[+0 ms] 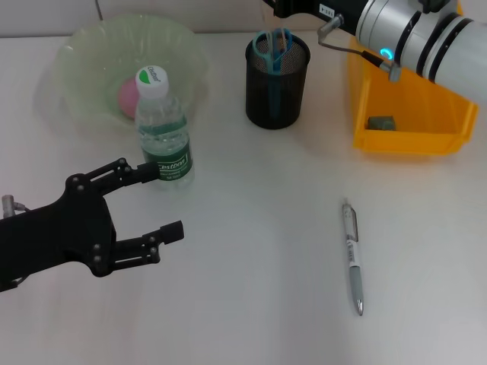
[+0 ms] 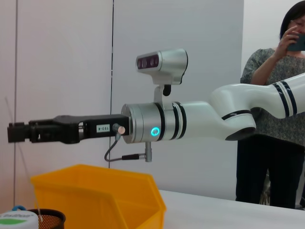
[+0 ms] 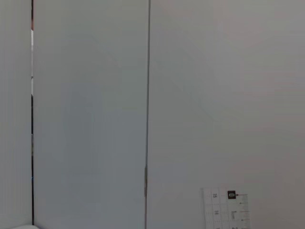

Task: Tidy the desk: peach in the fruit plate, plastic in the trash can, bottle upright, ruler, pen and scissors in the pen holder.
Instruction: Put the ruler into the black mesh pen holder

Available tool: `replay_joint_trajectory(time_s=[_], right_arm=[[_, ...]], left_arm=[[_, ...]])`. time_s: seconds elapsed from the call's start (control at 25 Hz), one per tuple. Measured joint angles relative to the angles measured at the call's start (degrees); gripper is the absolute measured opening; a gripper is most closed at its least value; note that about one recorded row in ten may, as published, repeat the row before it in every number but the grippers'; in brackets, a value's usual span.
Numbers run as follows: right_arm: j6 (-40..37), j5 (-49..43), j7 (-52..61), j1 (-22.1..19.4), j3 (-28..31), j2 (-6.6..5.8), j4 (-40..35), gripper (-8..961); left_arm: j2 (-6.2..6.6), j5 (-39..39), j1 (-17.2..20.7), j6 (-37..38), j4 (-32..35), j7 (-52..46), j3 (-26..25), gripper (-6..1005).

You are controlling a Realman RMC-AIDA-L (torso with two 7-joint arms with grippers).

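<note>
Next, my right gripper lets go of the clear ruler inside the black mesh pen holder (image 1: 280, 62) beside the blue scissors.
The bottle (image 1: 162, 129) stands upright in front of the pale green fruit plate (image 1: 80, 53), and the pink peach (image 1: 125, 95) lies in the plate. My left gripper (image 1: 163, 201) is open just in front of the bottle, one fingertip (image 1: 152, 172) at its label. Blue scissors (image 1: 272, 46) stand in the black mesh pen holder (image 1: 278, 76). The pen (image 1: 352, 255) lies on the table at the right. A piece of plastic (image 1: 380, 122) sits in the yellow bin (image 1: 411, 129). My right gripper (image 2: 16, 132) hovers above the holder, shut on the clear ruler (image 3: 226, 210), whose lower end reaches the holder's rim.
My right arm (image 1: 426, 34) stretches across above the yellow bin at the back right. A person (image 2: 276, 95) stands behind the table. The pen lies apart from everything else on the white tabletop (image 1: 259, 228).
</note>
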Motion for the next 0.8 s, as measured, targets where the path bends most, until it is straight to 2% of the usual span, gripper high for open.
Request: replay_joint_trajectory(time_s=[0.44,0.8], right_arm=[[0.2,0.2,-0.9,2.4,0.3,-0.03,4.6,380],[0.3,0.3,-1.0,2.5,0.5,-0.03,5.5,381]], left_arm=[[-0.09,0.0,0.0,0.0,-0.2,0.0,0.0,848],[-0.04,0.0,-0.1,0.0,-0.5,0.0,0.0,848]])
